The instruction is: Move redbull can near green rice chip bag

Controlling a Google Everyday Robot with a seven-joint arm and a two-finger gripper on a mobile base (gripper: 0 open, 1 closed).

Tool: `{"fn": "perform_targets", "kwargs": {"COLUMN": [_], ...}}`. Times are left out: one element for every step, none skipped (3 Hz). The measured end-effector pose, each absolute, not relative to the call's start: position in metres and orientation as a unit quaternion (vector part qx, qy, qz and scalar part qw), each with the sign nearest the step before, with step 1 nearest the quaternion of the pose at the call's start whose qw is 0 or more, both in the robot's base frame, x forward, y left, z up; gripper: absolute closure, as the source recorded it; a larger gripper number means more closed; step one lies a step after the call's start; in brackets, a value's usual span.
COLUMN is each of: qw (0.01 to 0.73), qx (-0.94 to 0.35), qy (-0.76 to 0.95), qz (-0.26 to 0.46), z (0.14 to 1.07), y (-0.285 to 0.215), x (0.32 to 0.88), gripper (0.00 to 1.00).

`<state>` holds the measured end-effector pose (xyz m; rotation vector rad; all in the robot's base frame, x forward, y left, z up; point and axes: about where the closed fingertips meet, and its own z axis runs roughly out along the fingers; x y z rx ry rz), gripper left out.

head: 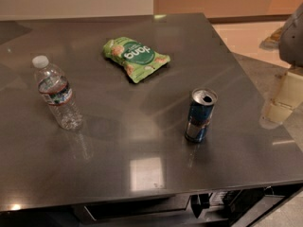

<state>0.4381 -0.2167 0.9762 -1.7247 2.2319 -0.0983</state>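
The redbull can has a silver top. Next, my gripper closes near it, on the upper half (201, 109) of the can.
The redbull can (200, 115) stands upright on the dark steel table (142, 141), right of the middle, with its silver top opened. The green rice chip bag (135, 58) lies flat further back and to the left of the can, well apart from it. My gripper (285, 96) shows at the right edge of the view as a grey and cream shape, partly cut off. It is to the right of the can, off the table's right side, and touches nothing of the task.
A clear plastic water bottle (57, 93) with a white cap stands at the left of the table. The table's front edge runs along the bottom, with dark gear below it. The floor and a wall lie beyond the right and back edges.
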Motion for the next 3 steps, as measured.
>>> {"fn": "perform_targets", "kwargs": {"qw": [0.159, 0.16, 0.171], "qx": [-0.603, -0.603, -0.606], "qy": [0.781, 0.781, 0.777], "qz": [-0.034, -0.028, 0.006], "z": [0.976, 0.978, 0.971], "y": [-0.217, -0.216, -0.204], "x": [0.438, 0.44, 0.445], "gripper": [0.0, 0.0, 0.0]}}
